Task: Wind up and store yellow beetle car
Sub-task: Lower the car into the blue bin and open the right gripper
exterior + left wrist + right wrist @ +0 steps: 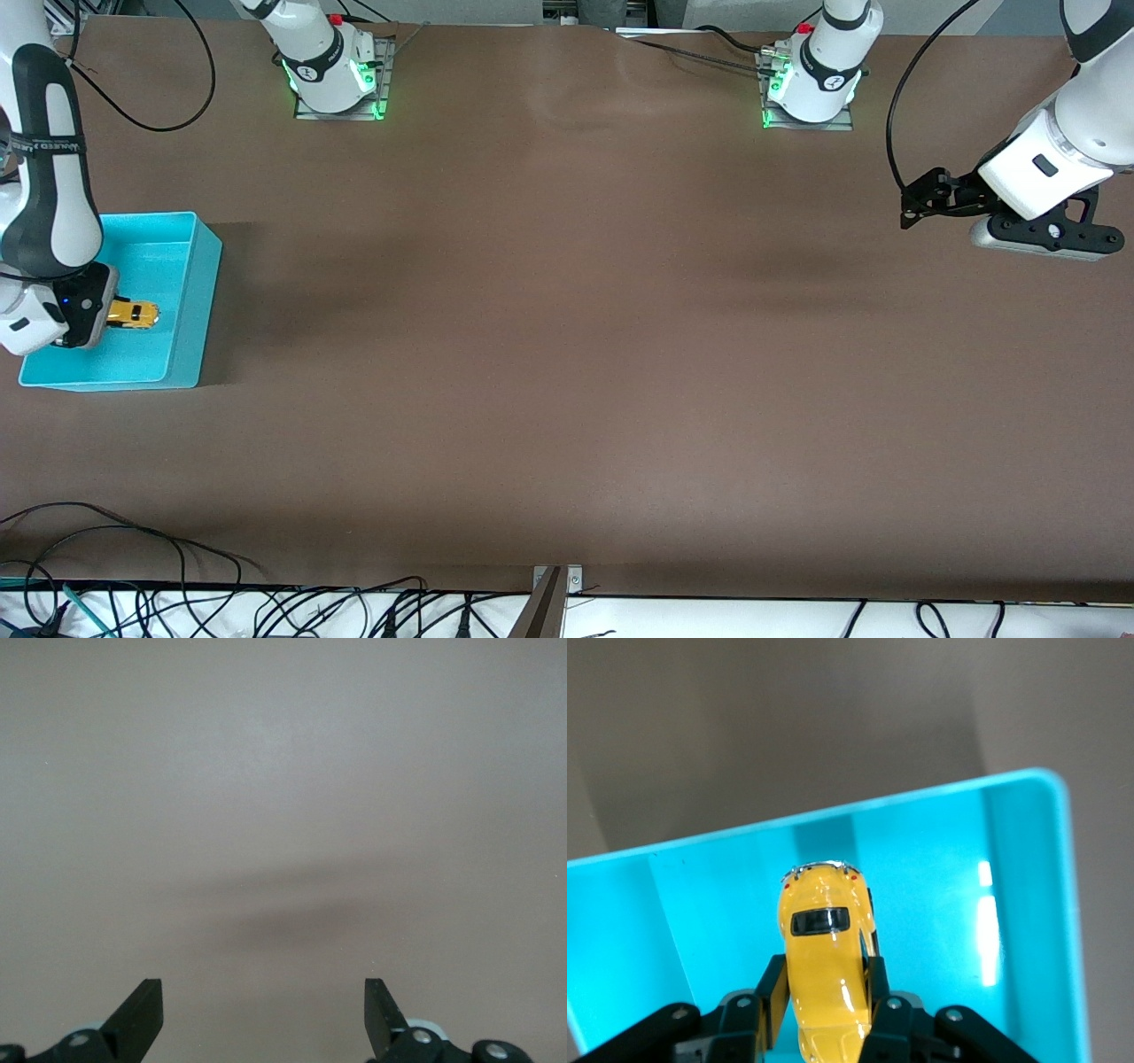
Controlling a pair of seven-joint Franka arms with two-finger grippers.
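Note:
I need to release the yellow beetle car from my right gripper on the turquoise bin's bottom (pixel 151 303) (pixel 811 939), near the side of the bin that faces the open table.
The yellow beetle car (pixel 133 313) is a tiny yellow toy with dark windows, held over the inside of a turquoise bin (pixel 199 292) at the right arm's end of the table. My right gripper (pixel 113 315) is shut on the car. In the right wrist view the fingers (pixel 772 988) press both sides of the car (pixel 826 957) above the bin's floor (pixel 939 904). My left gripper (pixel 912 208) is open and empty over bare table at the left arm's end. In the left wrist view its gripper (pixel 264 1014) shows only brown table between the tips.
The brown table (pixel 567 354) spans the view. Both arm bases (pixel 332 71) stand along the edge farthest from the front camera. Cables (pixel 266 611) lie along the edge nearest the camera.

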